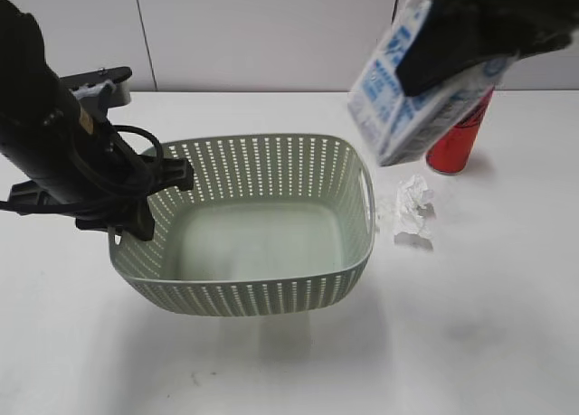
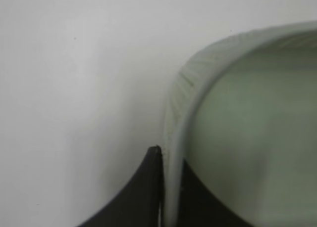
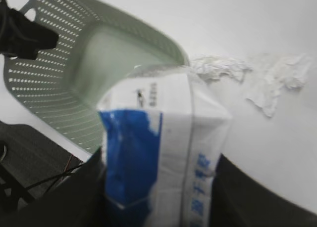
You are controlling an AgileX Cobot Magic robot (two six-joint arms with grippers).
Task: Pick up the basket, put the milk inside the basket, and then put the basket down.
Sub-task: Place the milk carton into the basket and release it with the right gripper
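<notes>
The milk carton, now tilted in the air above the basket, will be let go by my right gripper a little above the basket's bottom (image 1: pixel 284 262) and drop onto it, toward the end of the basket near the crumpled white paper.
The pale sage-green basket (image 1: pixel 262 230) hangs lifted above the white table, its shadow beneath it, and is empty inside. My left gripper (image 1: pixel 140 207) is shut on the basket's left rim; in the left wrist view the rim (image 2: pixel 173 138) runs between the two black fingers (image 2: pixel 168 187). My right gripper (image 1: pixel 452 35) is shut on the white and blue milk carton (image 1: pixel 407 85), holding it tilted in the air above the basket's right end. In the right wrist view the carton (image 3: pixel 163 153) sits between the fingers with the basket (image 3: pixel 89 64) below it.
A red soda can (image 1: pixel 460 139) stands behind the carton at the right. Crumpled white paper (image 1: pixel 407 207) lies on the table just right of the basket; it also shows in the right wrist view (image 3: pixel 267 78).
</notes>
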